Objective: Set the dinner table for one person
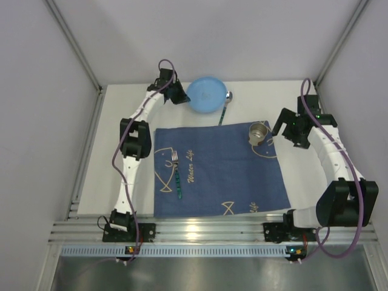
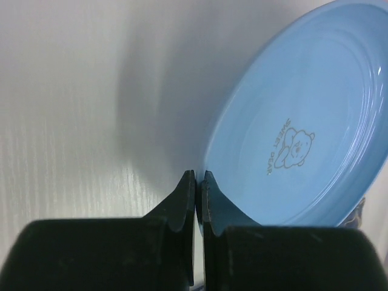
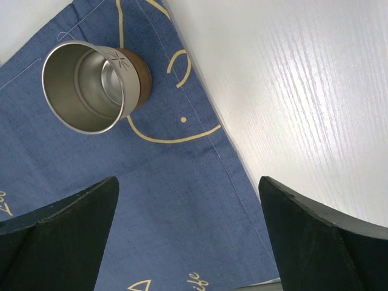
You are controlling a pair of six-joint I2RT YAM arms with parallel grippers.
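The light blue plate, now tilted at the table's back, will be let go by my left gripper on the middle of the blue fish-patterned cloth (image 1: 209,170), next to the fork.
A light blue plate (image 1: 208,94) sits at the back of the white dinner table (image 1: 115,151), just beyond the blue fish-patterned cloth (image 1: 218,176). My left gripper (image 1: 180,94) is shut on its left rim. The left wrist view shows the plate (image 2: 303,121) tilted, its edge pinched between my left gripper's (image 2: 198,176) jaws. On the cloth lie a fork (image 1: 176,171) with a green beaded handle and a metal cup (image 1: 259,133). A spoon (image 1: 226,106) lies right of the plate. My right gripper (image 1: 281,133) hangs open right of the cup (image 3: 91,85), nothing between its fingers (image 3: 73,224).
The cloth's right edge (image 3: 230,163) runs under my right gripper (image 3: 188,182), with bare table (image 3: 303,91) beyond it. White walls enclose the table on three sides. A ribbed aluminium rail (image 1: 200,230) runs along the near edge by the arm bases.
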